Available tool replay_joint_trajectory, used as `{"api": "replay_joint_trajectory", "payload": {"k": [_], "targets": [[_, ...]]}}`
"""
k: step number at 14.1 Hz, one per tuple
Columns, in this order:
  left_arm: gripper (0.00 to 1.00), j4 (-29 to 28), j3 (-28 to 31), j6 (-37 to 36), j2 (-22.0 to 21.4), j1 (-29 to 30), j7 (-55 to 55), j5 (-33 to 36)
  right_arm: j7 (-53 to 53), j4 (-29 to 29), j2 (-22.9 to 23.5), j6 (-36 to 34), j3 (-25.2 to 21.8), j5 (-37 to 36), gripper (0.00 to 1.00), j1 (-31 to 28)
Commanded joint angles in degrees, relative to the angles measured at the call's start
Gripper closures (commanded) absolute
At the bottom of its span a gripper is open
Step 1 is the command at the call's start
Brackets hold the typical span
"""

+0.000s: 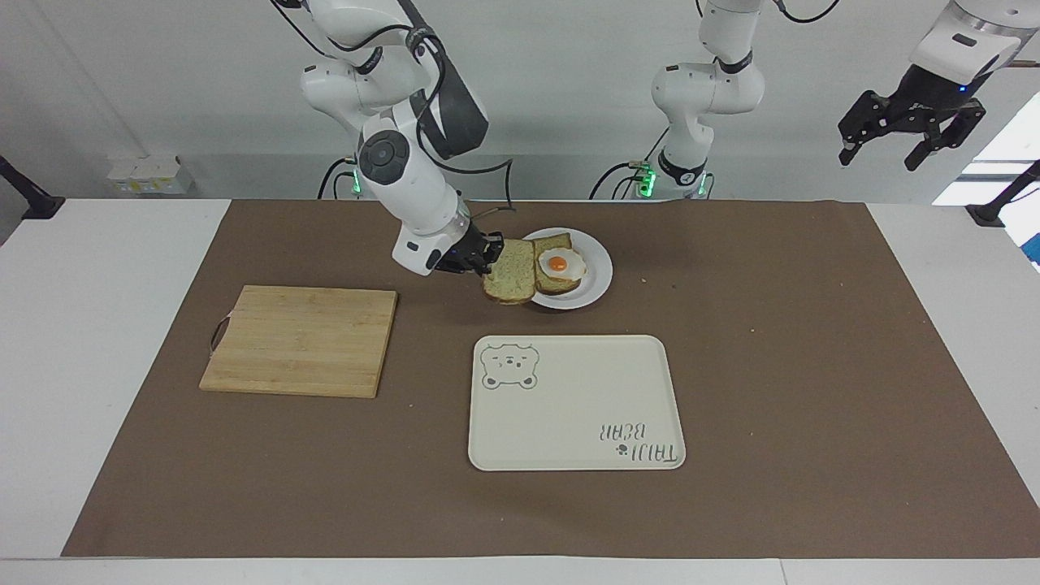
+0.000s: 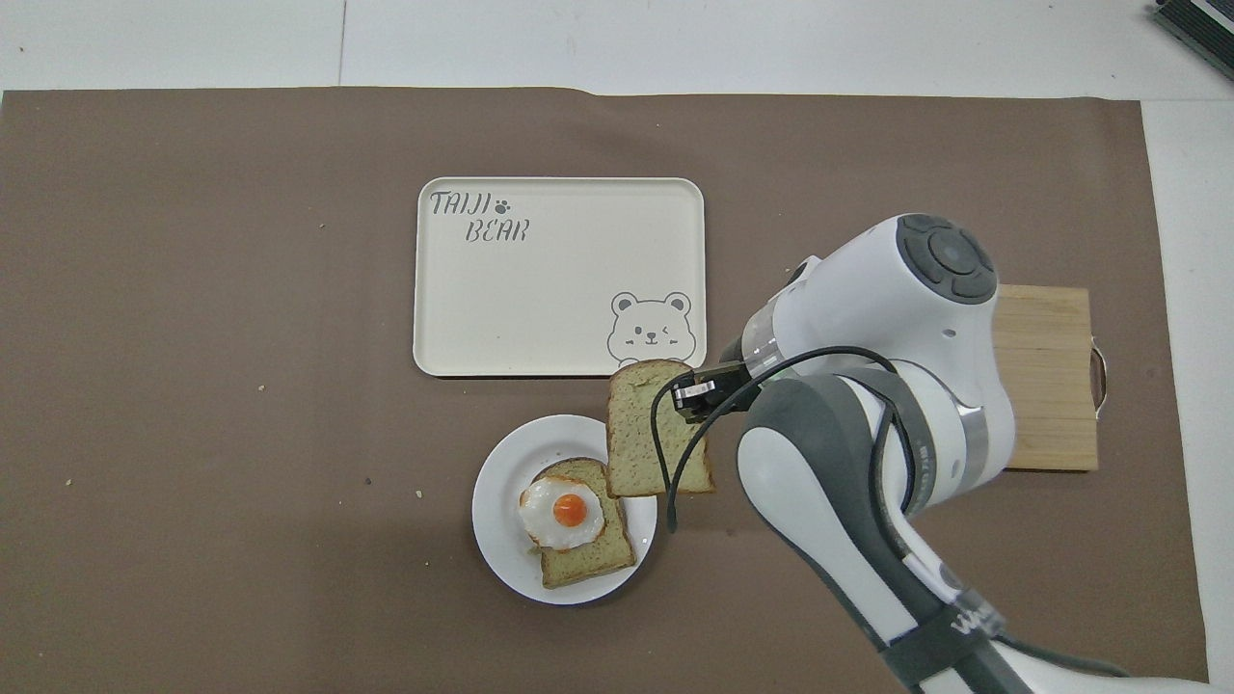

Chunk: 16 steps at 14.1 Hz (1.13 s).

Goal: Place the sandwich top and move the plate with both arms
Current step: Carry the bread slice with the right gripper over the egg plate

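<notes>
My right gripper is going to let go of the sandwich top on the fried egg (image 2: 556,522) on the small white plate.
The sandwich top (image 1: 510,279) (image 2: 648,430), a plain speckled bread slice, hangs in the air with my right gripper (image 1: 484,253) (image 2: 696,393) shut on its edge. It is over the rim of the small white plate (image 1: 597,280) (image 2: 501,540), at the side toward the right arm's end of the table. On the plate lies another bread slice with a fried egg (image 1: 561,263) (image 2: 563,511). My left gripper (image 1: 912,134) is open and waits high up, off the left arm's end of the table; the overhead view does not show it.
A cream tray (image 1: 575,403) (image 2: 540,289) with a bear drawing lies farther from the robots than the plate. A bare wooden cutting board (image 1: 301,340) (image 2: 1046,386) sits toward the right arm's end of the table. A brown mat (image 1: 812,366) covers the table.
</notes>
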Motion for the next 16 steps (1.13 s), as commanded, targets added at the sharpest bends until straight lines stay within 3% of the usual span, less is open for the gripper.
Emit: {"api": "replay_joint_trajectory", "payload": {"k": [1, 11, 16], "targets": [[0.0, -1.7, 0.1, 0.8, -1.4, -0.1, 0.4, 0.0, 1.4, -2.0, -2.0, 0.1, -0.2, 2.1, 1.0, 2.5], [0.0, -1.7, 0.1, 0.8, -1.4, -0.1, 0.4, 0.0, 9.5, -8.9, 0.1, 11.3, -0.2, 4.9, 1.0, 14.5], [0.0, -1.7, 0.1, 0.8, -1.4, -0.1, 0.4, 0.0, 9.0, -10.5, 2.0, 15.4, -0.2, 4.9, 1.0, 15.6]]}}
